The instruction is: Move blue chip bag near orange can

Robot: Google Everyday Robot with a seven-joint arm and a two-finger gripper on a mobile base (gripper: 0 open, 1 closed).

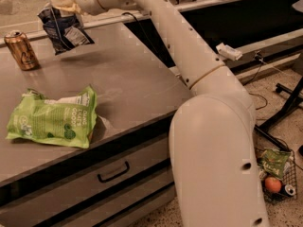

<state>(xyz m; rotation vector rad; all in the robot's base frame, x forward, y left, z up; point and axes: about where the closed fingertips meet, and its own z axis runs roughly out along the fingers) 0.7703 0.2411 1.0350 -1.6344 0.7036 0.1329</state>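
Next, my gripper releases the blue chip bag, now hanging over the table's back, on the grey table (54, 44), next to the orange can and behind the lime-green chip bag.
The blue chip bag (64, 30) is dark blue and white and hangs in the air over the back of the grey table (128, 84). My gripper (65, 4) is at the top left of the view, shut on the bag's top edge. The orange can (21, 50) stands upright on the table at the far left, a short way to the left of the hanging bag and not touching it.
A larger lime-green chip bag (54, 119) lies flat near the table's front left. My white arm (208, 108) crosses the right half of the view. A drawer handle (113, 171) is below the table front. A wire basket (277, 174) with fruit sits on the floor at right.
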